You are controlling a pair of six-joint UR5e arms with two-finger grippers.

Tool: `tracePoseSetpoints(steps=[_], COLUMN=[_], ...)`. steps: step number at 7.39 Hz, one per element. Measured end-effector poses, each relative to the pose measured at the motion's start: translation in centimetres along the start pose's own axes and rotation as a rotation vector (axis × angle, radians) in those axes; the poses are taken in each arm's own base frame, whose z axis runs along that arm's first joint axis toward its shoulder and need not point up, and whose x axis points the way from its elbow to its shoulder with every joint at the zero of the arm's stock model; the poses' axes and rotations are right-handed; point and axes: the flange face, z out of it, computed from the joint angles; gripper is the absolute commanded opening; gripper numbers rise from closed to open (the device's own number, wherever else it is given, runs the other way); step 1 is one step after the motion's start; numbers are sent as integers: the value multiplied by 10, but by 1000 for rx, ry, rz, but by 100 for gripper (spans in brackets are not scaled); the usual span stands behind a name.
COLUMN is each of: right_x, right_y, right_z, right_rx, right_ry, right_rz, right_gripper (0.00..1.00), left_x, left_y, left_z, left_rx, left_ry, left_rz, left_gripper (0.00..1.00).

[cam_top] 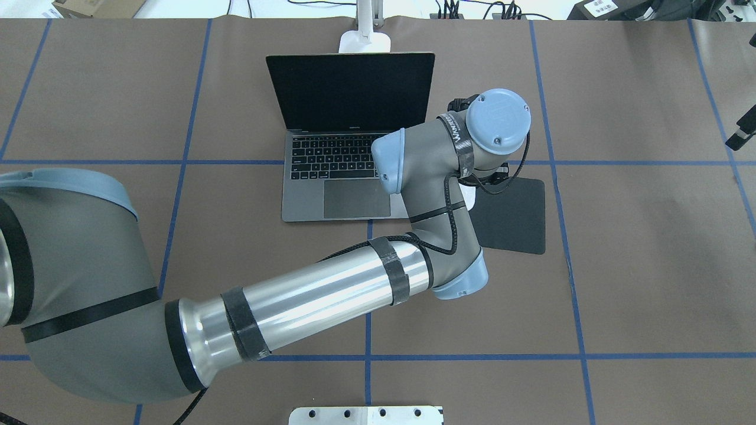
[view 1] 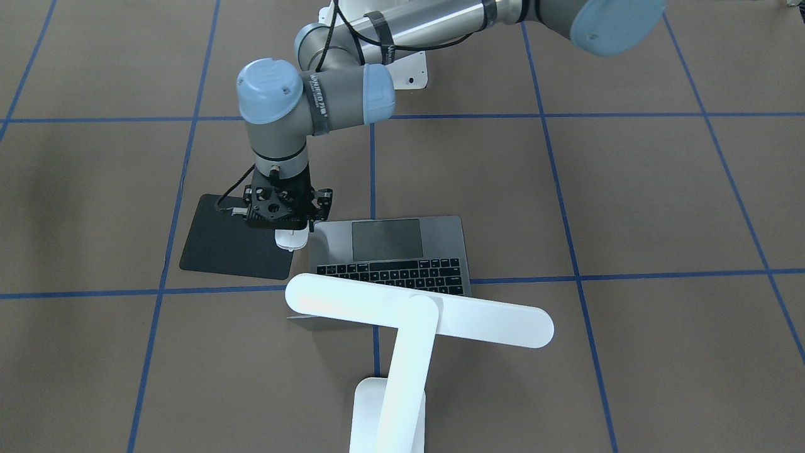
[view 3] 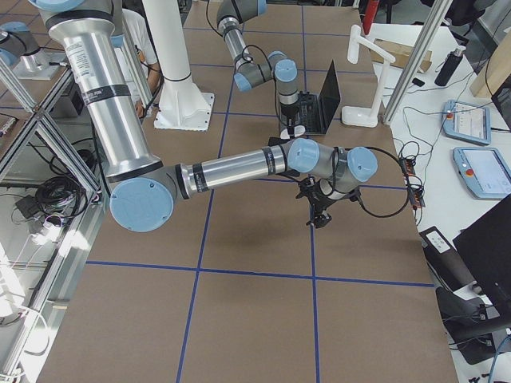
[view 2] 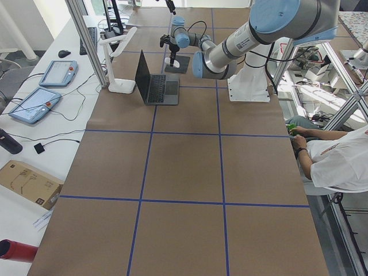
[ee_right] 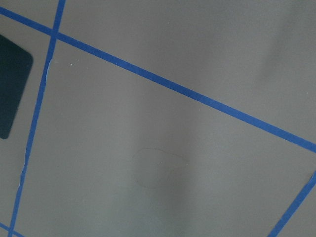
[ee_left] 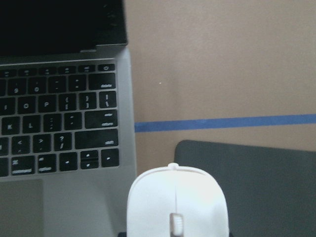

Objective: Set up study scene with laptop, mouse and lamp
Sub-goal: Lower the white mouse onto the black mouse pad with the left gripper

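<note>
My left gripper has the white mouse. It will let go of it on the middle of the black pad (view 1: 252, 238) (ee_left: 255, 221) beside the laptop.
The open laptop (view 1: 402, 251) sits mid-table with a dark screen (cam_top: 348, 88). The white lamp (view 1: 418, 308) stands behind it, with its base (cam_top: 365, 41) at the far edge. My left arm reaches across, and my left gripper (view 1: 290, 229) points down, shut on the white mouse (view 1: 292, 240). It holds the mouse low over the black pad's (view 1: 233, 242) edge nearest the laptop. The left wrist view shows the mouse (ee_left: 175, 202) bottom centre, between the laptop keys (ee_left: 59, 123) and the pad (ee_left: 256, 177). My right gripper (view 3: 318, 211) hangs open over bare table.
The white bolted pedestal (cam_top: 366, 415) is at the robot's edge of the table. A person (view 2: 333, 161) sits beside the table by the robot. Tablets and cables (view 2: 40, 98) lie on a side bench past the lamp. Blue tape lines cross the brown table cover.
</note>
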Motion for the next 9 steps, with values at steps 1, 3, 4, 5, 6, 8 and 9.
tracePoseSetpoints(steps=[1, 3, 4, 5, 6, 8, 9], right_x=[-1, 0, 1, 1, 2, 3, 3], right_y=[-2, -8, -9, -9, -9, -9, -9], right_z=[1, 2, 3, 3, 4, 4, 5], right_rx=[-2, -7, -8, -9, -10, -10, -11], right_ry=[-2, -7, -8, -9, -10, -11, -12], right_rz=[-1, 3, 4, 5, 6, 8, 9], right_gripper=[100, 100, 100, 100, 100, 100, 100], left_x=[11, 31, 39, 45, 49, 50, 50], left_y=[4, 10, 15, 24, 31, 37, 37], left_z=[3, -1, -1, 0, 2, 11, 12], left_rx=[10, 12, 7, -1, -6, -4, -2], left_ry=[-7, -13, -14, -13, -6, 18, 24], left_rz=[7, 12, 6, -9, -32, -83, -94], left_gripper=[65, 65, 65, 65, 65, 65, 68])
